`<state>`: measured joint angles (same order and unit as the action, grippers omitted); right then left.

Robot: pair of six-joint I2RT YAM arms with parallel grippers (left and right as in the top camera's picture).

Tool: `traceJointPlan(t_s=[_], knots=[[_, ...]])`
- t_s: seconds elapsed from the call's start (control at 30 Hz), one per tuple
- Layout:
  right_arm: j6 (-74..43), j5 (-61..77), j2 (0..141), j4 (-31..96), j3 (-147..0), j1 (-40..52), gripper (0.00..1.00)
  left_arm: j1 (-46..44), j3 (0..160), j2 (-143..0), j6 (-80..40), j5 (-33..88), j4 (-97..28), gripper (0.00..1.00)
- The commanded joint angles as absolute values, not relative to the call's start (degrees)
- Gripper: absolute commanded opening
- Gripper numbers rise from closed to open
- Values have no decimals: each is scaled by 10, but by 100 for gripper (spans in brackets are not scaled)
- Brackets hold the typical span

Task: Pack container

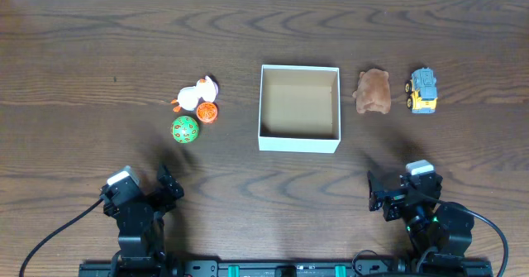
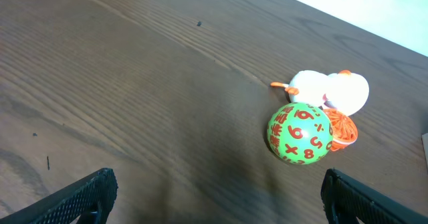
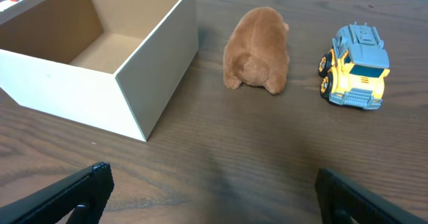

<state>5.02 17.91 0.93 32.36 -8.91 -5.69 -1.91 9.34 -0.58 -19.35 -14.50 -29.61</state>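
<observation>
My right gripper is to reach the brown plush beside the yellow-blue truck next and take hold around the plush's body (image 1: 374,90) (image 3: 258,45).
The container (image 1: 299,143) is a square white box with a tan inside, open and empty, at the table's middle; it also shows in the right wrist view (image 3: 157,70). Left of it lie a white duck (image 1: 197,94), an orange ball (image 1: 207,112) and a green numbered ball (image 1: 185,130); the left wrist view shows the green ball (image 2: 299,134) and duck (image 2: 328,90). Right of it lie a brown plush (image 1: 374,91) (image 3: 257,50) and a yellow-blue truck (image 1: 423,90) (image 3: 356,67). My left gripper (image 1: 171,186) (image 2: 217,194) and right gripper (image 1: 378,193) (image 3: 210,194) are open and empty near the front edge.
The dark wooden table (image 1: 99,54) runs across the whole view. The arm bases and a black rail (image 1: 289,269) sit at the front edge. A pale surface (image 2: 374,3) lies beyond the table's far edge.
</observation>
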Motion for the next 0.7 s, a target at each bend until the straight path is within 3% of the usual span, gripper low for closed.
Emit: traceJointPlan(t_s=[0.0, 0.2, 0.3, 0.4, 0.67], knots=[[48, 173, 4, 325, -88, -52, 99, -17, 84, -2, -196, -144, -293, 98], [4, 185, 4, 324, -88, -52, 99, -17, 84, -2, -196, -137, -297, 98], [-70, 210, 4, 302, -88, -52, 99, -17, 85, -3, -196, -98, -296, 98], [-73, 250, 5, 274, -92, -52, 99, -17, 97, -16, -196, -50, -301, 98], [-68, 238, 135, 287, -215, -52, 99, -17, 226, -195, -196, -8, -328, 98]])
